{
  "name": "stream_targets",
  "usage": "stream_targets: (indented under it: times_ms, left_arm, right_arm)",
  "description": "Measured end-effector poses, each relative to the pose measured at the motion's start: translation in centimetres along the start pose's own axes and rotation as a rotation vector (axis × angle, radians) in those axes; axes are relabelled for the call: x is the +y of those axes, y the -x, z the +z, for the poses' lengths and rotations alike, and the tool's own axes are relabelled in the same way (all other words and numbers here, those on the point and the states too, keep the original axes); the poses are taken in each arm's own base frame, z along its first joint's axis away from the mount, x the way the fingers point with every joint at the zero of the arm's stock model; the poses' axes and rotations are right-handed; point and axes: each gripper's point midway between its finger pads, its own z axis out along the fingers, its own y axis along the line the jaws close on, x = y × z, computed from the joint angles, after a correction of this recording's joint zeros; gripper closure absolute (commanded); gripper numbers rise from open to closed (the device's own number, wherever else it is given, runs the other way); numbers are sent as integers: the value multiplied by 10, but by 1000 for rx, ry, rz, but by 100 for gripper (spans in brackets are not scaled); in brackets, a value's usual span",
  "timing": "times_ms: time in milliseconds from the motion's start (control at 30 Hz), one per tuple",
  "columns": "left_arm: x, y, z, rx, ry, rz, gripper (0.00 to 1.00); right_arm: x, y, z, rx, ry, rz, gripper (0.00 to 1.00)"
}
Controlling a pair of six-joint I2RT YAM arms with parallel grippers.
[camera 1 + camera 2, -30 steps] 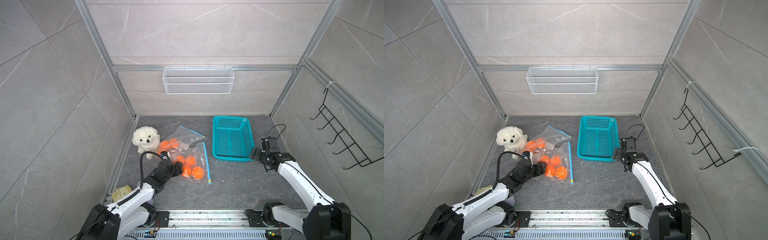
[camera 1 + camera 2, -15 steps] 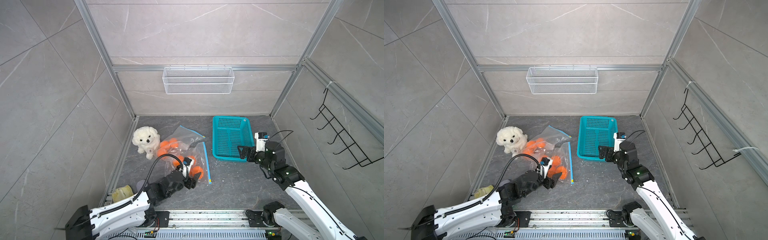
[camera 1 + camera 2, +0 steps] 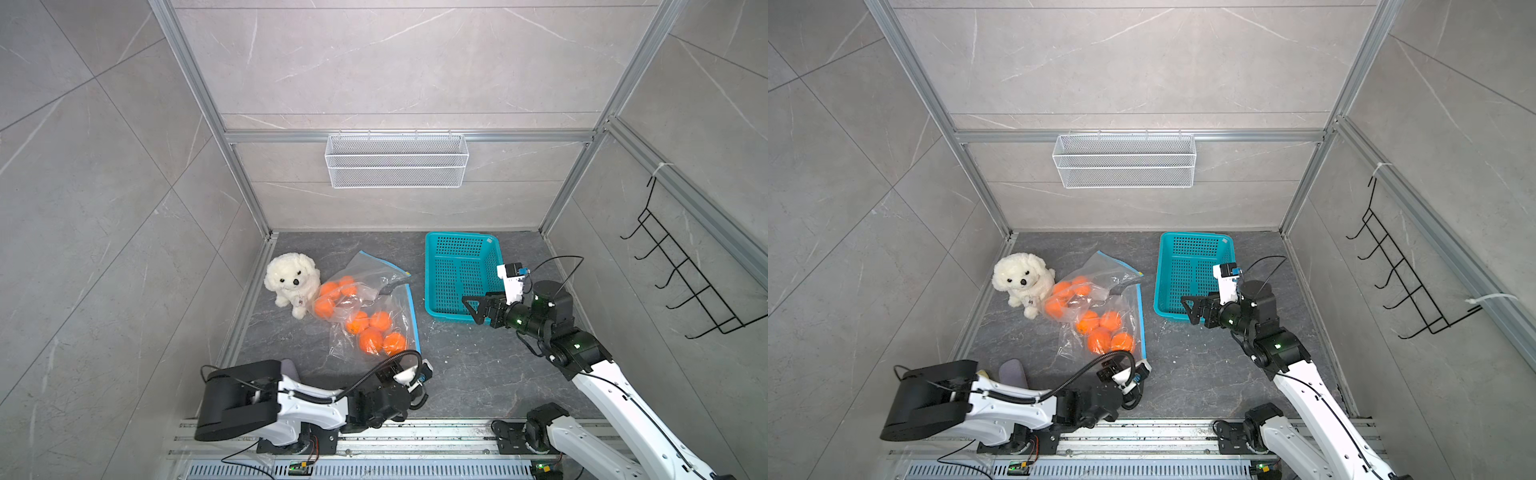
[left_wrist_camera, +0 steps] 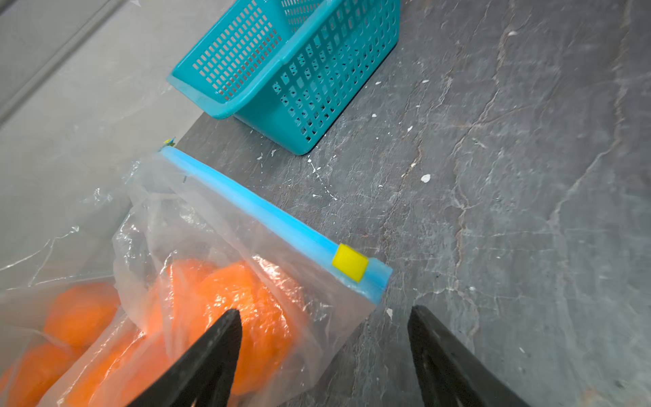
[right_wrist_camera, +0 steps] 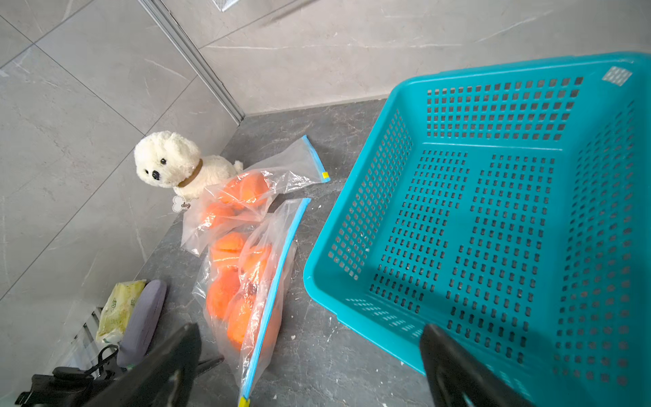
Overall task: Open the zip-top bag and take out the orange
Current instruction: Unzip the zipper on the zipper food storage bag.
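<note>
Next, my right gripper goes to the yellow slider (image 5: 244, 401) on the nearer zip-top bag's blue zip and closes there.
Two clear zip-top bags of oranges lie on the dark floor. The nearer bag (image 3: 386, 320) has a blue zip strip and a yellow slider (image 4: 349, 262) at its near corner, and holds several oranges (image 3: 370, 338). My left gripper (image 4: 324, 310) hovers open just short of that corner. One of its fingers (image 4: 211, 352) overlaps the bag over an orange (image 4: 239, 292), and nothing is gripped. My right gripper (image 3: 469, 309) hangs open at the teal basket's near left corner, to the right of the bag (image 5: 253, 282). The farther bag (image 3: 361, 278) leans by the plush dog.
The teal basket (image 3: 432, 270) stands right of the bags. A white plush dog (image 3: 293, 282) sits at the left wall. A grey object (image 3: 1013, 372) and a yellow-green packet (image 5: 119, 310) lie near the left arm's base. A wire shelf (image 3: 397, 160) hangs on the back wall and a hook rack (image 3: 685, 282) on the right wall.
My left gripper has drawn back from the oranges toward the front and right, to the bag's slider corner. My right gripper has swung left along the basket's near edge and opened wider.
</note>
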Motion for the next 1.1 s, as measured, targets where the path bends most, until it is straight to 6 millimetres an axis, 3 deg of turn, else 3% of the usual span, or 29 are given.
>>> stream_targets:
  times_ms: [67,200,367,600,900,1100]
  left_arm:
    - [-5,-6,5,16,36,47,22]
    - [-2,2,18,-10,149,80,38]
    - [6,8,20,-33,194,60,76]
    - [22,24,7,-76,183,-28,100]
    - [51,51,-34,-191,55,-167,100]
    - [98,68,-72,-317,-20,-331,100]
  right_arm:
    - [-1,-3,3,14,-2,4,0]
    - [0,-5,6,25,4,4,0]
    - [5,-5,4,19,15,-2,0]
    - [13,-3,3,6,45,-18,1]
    - [58,8,18,-49,223,-168,0]
    - [100,19,28,-139,462,-383,0]
